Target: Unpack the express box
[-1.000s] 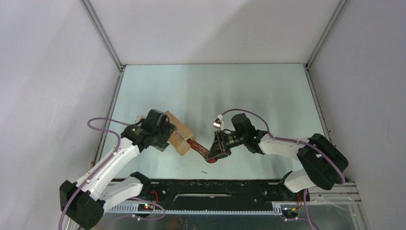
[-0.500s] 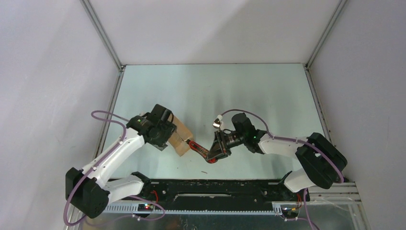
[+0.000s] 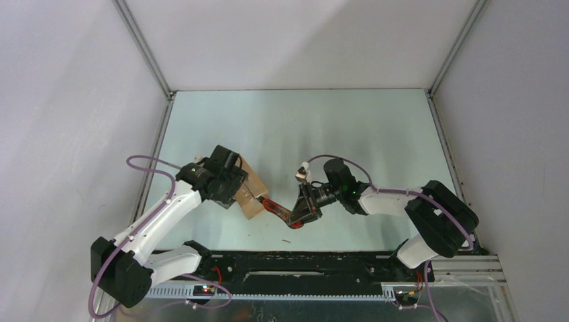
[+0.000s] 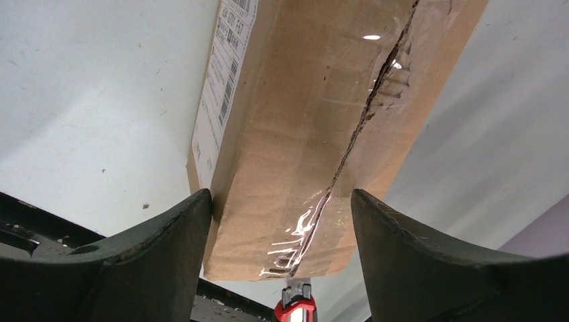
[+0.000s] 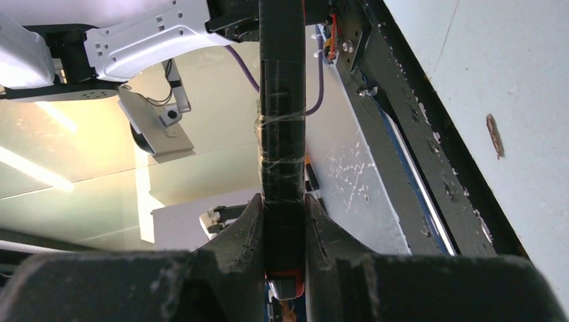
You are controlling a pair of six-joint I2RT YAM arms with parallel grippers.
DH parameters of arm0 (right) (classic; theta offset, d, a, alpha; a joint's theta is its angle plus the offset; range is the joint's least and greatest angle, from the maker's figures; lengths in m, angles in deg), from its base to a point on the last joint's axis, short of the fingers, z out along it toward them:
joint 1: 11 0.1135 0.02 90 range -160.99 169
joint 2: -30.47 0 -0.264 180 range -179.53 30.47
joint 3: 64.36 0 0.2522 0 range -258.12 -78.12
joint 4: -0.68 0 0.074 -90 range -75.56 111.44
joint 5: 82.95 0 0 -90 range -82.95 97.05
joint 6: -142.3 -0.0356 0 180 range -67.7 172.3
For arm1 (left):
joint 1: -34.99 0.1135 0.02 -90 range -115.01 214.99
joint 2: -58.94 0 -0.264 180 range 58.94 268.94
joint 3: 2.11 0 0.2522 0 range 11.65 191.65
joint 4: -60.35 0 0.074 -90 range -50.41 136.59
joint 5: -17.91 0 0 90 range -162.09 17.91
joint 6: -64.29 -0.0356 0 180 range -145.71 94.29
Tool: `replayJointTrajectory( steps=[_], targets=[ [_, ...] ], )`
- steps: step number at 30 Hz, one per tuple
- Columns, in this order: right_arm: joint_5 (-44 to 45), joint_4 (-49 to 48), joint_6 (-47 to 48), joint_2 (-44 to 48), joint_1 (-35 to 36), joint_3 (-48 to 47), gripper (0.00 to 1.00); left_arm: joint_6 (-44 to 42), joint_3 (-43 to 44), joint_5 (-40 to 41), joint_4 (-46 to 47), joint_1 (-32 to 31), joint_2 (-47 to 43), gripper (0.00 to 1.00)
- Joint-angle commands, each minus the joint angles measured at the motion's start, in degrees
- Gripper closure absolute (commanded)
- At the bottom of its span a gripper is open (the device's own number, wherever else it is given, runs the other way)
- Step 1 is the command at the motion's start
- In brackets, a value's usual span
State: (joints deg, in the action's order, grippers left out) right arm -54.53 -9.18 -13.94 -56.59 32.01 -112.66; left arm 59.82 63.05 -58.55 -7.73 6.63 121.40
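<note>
The utility knife will leave my right gripper on the open table (image 3: 346, 166) beneath its black wrist, clear of the express box.
The express box (image 3: 251, 192), a small brown carton, lies on the table left of centre. In the left wrist view the express box (image 4: 302, 134) shows a ragged slit along its taped seam and a white label (image 4: 225, 87) on its side. My left gripper (image 3: 235, 190) straddles it, both fingers (image 4: 181, 255) against its sides. My right gripper (image 3: 305, 208) is shut on the black handle of the red-and-black utility knife (image 3: 276, 208). The knife's tip points at the box's near end. The knife (image 5: 282, 134) runs up between the right gripper's fingers (image 5: 245, 231), and its red nose (image 4: 295, 310) shows just below the box.
A black rail (image 3: 302, 258) with the arm bases runs along the near edge. Pale enclosure walls stand left, right and behind. A small scrap (image 3: 287, 240) lies on the table in front of the knife.
The left arm's elbow swung inward and the wrist settled over the box, which turned slightly. The right arm shifted a little left with the knife.
</note>
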Motion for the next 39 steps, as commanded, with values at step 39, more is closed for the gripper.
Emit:
replayJointTrajectory(
  steps=[39],
  targets=[
    [-2.1,-10.3,-3.4,-4.8,3.6,-0.4,1.0,5.9,-2.1,-2.8,4.5,-3.4,0.4,0.3]
  ],
)
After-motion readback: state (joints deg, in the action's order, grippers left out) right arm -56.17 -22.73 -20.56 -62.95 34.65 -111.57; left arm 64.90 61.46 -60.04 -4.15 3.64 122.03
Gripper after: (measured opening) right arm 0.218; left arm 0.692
